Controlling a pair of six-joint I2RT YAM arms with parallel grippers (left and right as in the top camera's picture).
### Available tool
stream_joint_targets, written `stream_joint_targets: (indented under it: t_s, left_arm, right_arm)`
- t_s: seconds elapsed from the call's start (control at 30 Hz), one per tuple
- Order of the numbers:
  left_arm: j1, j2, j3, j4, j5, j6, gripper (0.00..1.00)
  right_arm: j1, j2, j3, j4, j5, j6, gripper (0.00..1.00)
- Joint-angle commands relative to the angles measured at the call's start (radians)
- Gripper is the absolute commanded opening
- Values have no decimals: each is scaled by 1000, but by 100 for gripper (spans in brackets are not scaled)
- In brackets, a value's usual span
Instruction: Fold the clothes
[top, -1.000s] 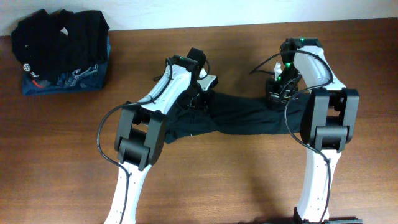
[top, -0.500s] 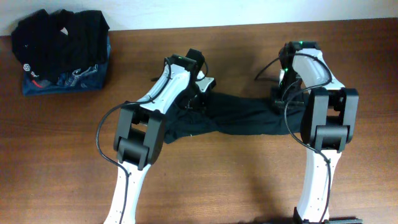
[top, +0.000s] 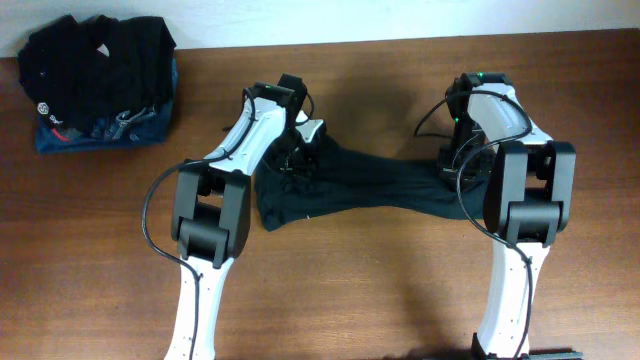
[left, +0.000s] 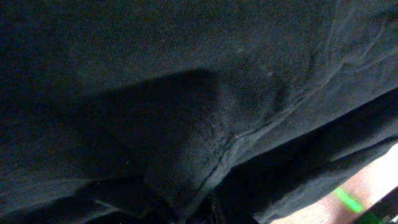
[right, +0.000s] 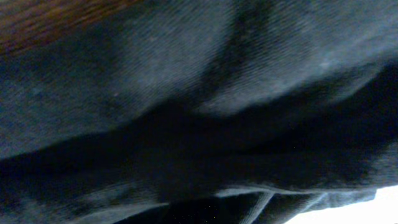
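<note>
The robot's right gripper holds the garment's bunched folds short of its loose end, so it should open, move farther along and grip the cloth nearer that end (top: 480, 204).
The clothes (top: 375, 188), one plain black garment, lie stretched as a band across the middle of the table between both arms. My left gripper (top: 298, 163) is down on the garment's left part and looks shut on a bunch of it; its fingers are hidden by dark fabric. At the garment's right end, my right gripper (top: 450, 168) is shut on the cloth. The left wrist view is filled by black cloth (left: 155, 74) with a seam running through it. Folds of the same cloth (right: 186, 68) fill the right wrist view.
A pile of other garments (top: 95, 70), black ribbed over blue printed, sits at the table's far left corner. The brown wooden table (top: 400, 290) spreads in front of the garment. A white wall edge runs along the back.
My left arm has swung to the left, taking the garment's left part with it. The band between the grippers is now longer and flatter. The right gripper has shifted slightly toward the front.
</note>
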Motion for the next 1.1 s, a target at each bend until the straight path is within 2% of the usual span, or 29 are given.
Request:
stream_joint_targets:
  t_s: [0.0,0.33,0.4,0.6,0.67,0.7,0.73,0.77,0.83,0.87,0.9,0.93,1.07]
  left_arm:
    - [6,27,61,-30,-34,28,16]
    - [4,25,233,-200,-34,43,28]
    - [4,25,261,-227,-35,43,29]
    - [3,25,285,-243,-34,43,30]
    - [3,25,285,-236,-34,43,36]
    - [3,25,285,-230,-34,43,41]
    - [3,26,285,-213,-35,43,52]
    - [3,26,283,-203,-35,43,59]
    - [3,26,283,-193,-35,43,72]
    - [3,26,283,-186,-35,43,79]
    - [-1,26,282,-177,-42,43,85]
    - [-2,26,282,-175,-44,43,86]
    - [-12,26,282,-173,-45,43,87]
  right_arm:
    - [2,-13,12,14,75,21,4]
    - [1,-13,27,34,75,21,8]
    - [-4,-13,32,39,75,21,5]
    - [-57,-15,159,-44,79,10,6]
    - [-89,-15,237,-90,77,10,13]
    - [-104,-15,272,-108,74,10,19]
    - [-130,-15,327,-142,74,10,53]
    - [-148,-15,357,-169,74,4,69]
    - [-175,-15,382,-207,74,-18,86]
    - [-200,-15,385,-245,74,-25,98]
    - [-239,-15,358,-271,60,-25,99]
    - [-251,-15,349,-269,40,-37,99]
    - [-311,-15,263,-183,-105,-136,99]
